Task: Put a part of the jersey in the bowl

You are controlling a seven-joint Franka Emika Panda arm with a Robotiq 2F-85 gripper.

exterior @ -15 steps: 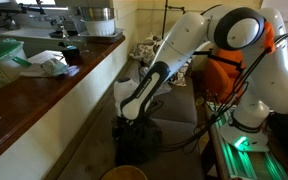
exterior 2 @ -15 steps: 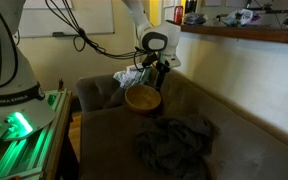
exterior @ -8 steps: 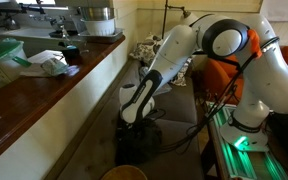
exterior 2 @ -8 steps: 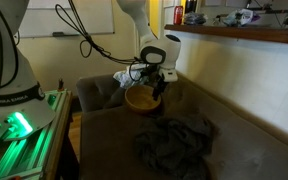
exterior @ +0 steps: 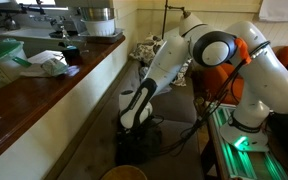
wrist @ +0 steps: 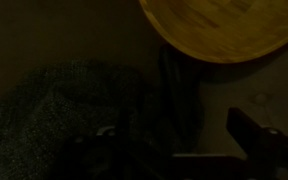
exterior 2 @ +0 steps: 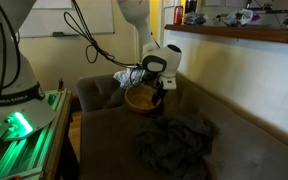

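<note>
I need to next move my gripper to the jersey's edge (exterior: 119, 142) along the back of the couch, nearest the wooden counter, and close it there.
A round wooden bowl (exterior 2: 141, 99) sits on the brown couch seat; it also shows in the wrist view (wrist: 224, 25) and at the bottom edge of an exterior view (exterior: 124, 173). The dark grey jersey (exterior 2: 174, 141) lies crumpled on the seat in front of the bowl and fills the left of the wrist view (wrist: 64, 110). My gripper (exterior 2: 157, 90) hangs low at the bowl's right side, by the jersey, pointing down. In the wrist view its fingers (wrist: 174, 150) stand wide apart with nothing between them. The view is very dark.
A couch armrest (exterior 2: 99, 90) stands beside the bowl. A long wooden counter (exterior: 44, 95) with clutter runs along the couch back. A green-lit rail (exterior 2: 29, 135) with my white base on it flanks the couch, and orange chairs stand behind.
The arm has come down and forward, bringing the gripper from above the bowl to just over its rim. Bowl and jersey have not moved.
</note>
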